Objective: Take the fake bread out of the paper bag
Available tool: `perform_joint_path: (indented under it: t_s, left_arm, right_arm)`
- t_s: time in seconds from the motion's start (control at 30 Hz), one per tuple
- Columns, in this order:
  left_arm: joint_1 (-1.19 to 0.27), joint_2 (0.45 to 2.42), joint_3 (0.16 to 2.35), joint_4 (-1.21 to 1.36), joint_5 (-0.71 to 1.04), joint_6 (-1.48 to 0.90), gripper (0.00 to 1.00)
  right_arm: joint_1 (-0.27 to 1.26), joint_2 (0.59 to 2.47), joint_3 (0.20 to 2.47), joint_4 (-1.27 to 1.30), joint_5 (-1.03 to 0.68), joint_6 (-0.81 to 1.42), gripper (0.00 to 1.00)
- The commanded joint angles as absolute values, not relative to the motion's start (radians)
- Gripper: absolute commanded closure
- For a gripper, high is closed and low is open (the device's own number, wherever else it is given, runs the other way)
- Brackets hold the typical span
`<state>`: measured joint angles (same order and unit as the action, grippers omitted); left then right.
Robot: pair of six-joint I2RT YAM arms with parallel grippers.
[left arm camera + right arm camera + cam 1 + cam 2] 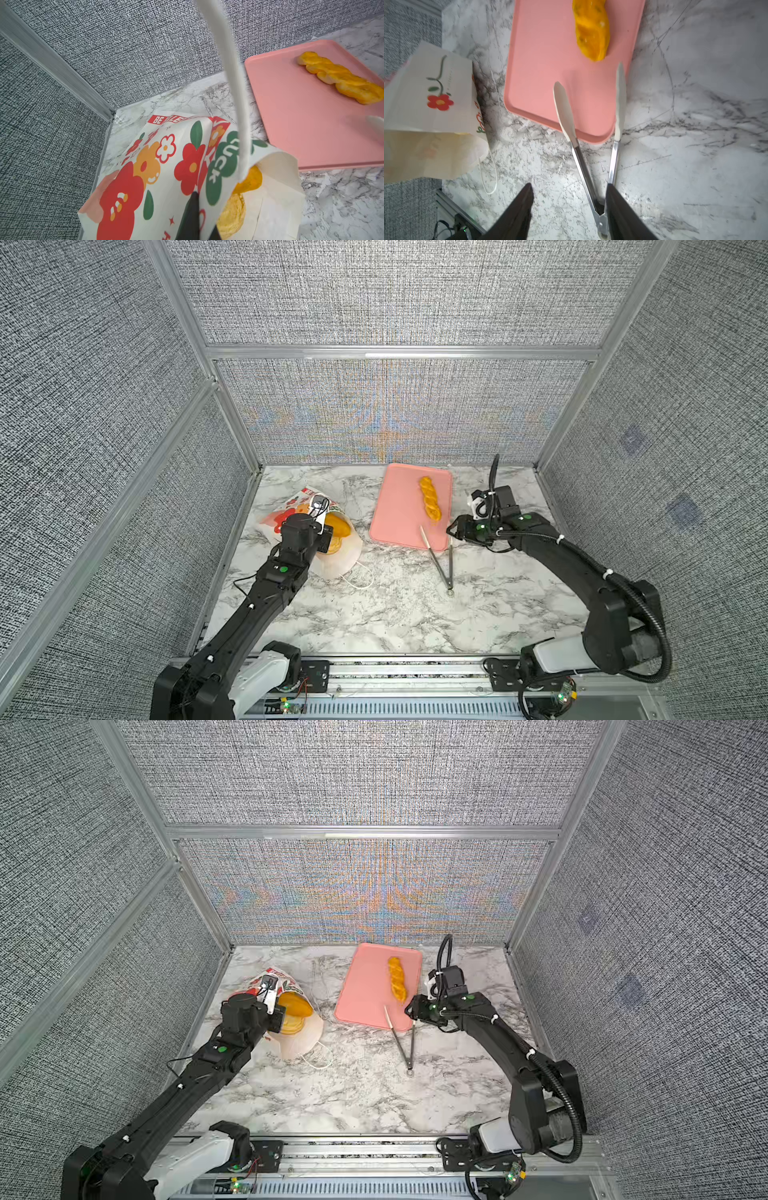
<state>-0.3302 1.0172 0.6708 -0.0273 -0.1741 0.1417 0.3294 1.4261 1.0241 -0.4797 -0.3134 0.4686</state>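
Observation:
I will take the tongs around both arms [448, 577] with my empty right gripper, as they lie spread and loose below it, before I reach for fake bread.
The paper bag [337, 565] [300, 1041] lies tipped on the marble at the left, its mouth towards the middle. My left gripper [322, 537] [204, 209] is shut on the flowered upper edge of the bag [166, 166] and holds the mouth up. Fake bread [338, 526] [296, 1005] shows inside: an orange bun [249, 181] above a flat round yellow cake [230, 214]. One twisted stick of fake bread [430, 499] [591, 35] lies on the pink tray [397, 510] [542, 62]. My right gripper [453, 531] [569, 186] is open and holds nothing.
Metal tongs [437, 562] [401, 1044] [577, 149] lie spread on the marble under my right gripper, tips resting on the tray's near corner. A white cord handle [361, 581] trails from the bag. Grey fabric walls close the left, back and right sides.

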Motion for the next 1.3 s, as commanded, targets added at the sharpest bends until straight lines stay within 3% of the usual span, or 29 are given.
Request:
perform_joint_path:
  t_s: [0.0,0.13,0.3,0.5,0.67,0.87,1.13,1.27]
  left_arm:
    - [-0.33,1.012,0.672,-0.008,-0.156,0.135,1.0]
    - [-0.33,1.013,0.672,-0.008,-0.16,0.137,1.0]
    - [-0.33,1.008,0.671,-0.008,-0.162,0.137,1.0]
    - [-0.33,1.001,0.664,-0.008,-0.164,0.14,1.0]
    - [-0.331,1.011,0.663,-0.027,-0.132,0.177,1.0]
    - [-0.351,1.019,0.653,-0.073,-0.131,0.278,1.0]
    - [-0.366,0.945,0.588,-0.089,-0.069,0.459,1.0]
    - [-0.369,0.898,0.547,-0.09,-0.032,0.536,1.0]
  right_arm:
    - [0.401,1.401,0.963,-0.461,-0.226,0.451,0.31]
    - [0.519,1.416,0.893,-0.478,-0.073,0.465,0.19]
    - [0.605,1.496,0.864,-0.46,0.071,0.502,0.18]
    - [0.612,1.62,0.888,-0.434,0.087,0.473,0.19]
    - [0.615,1.696,0.917,-0.408,0.077,0.433,0.32]
    - [0.614,1.675,0.917,-0.442,0.114,0.413,0.63]
    - [0.609,1.469,0.904,-0.527,0.099,0.393,0.68]
    - [0.568,1.372,0.911,-0.557,-0.018,0.387,0.68]
